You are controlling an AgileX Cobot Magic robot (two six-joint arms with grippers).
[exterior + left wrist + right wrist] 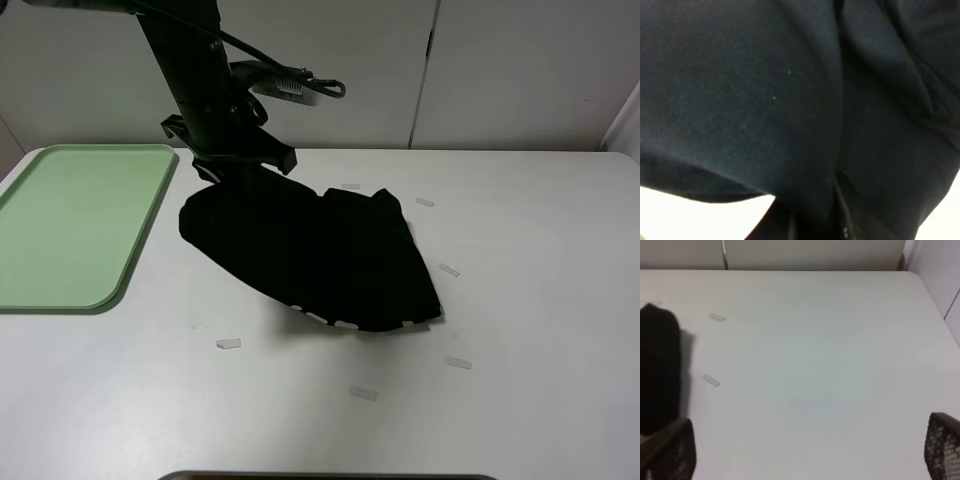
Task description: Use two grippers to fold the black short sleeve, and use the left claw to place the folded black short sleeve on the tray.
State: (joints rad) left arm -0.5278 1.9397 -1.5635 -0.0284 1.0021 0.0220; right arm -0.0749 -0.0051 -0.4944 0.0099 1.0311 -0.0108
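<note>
My left gripper is holding the black short sleeve by its upper edge with the body trailing behind, so it should lay the edge back and grab the short sleeve's middle (355,250).
The black short sleeve (320,260) hangs bunched from my left claw (228,172), which is shut on its upper left edge just right of the tray. The shirt's lower part trails down to the table, with pale lettering showing along its bottom hem. In the left wrist view, black fabric (765,100) fills nearly the whole picture. The pale green tray (70,230) lies at the left with nothing on it. My right gripper (807,450) stands open over bare table to the right of the shirt (657,365), holding nothing; the exterior high view does not show it.
Several small white paper strips (228,344) lie scattered on the white table around the shirt, three of them in the right wrist view (711,380). A pale wall runs along the table's far edge.
</note>
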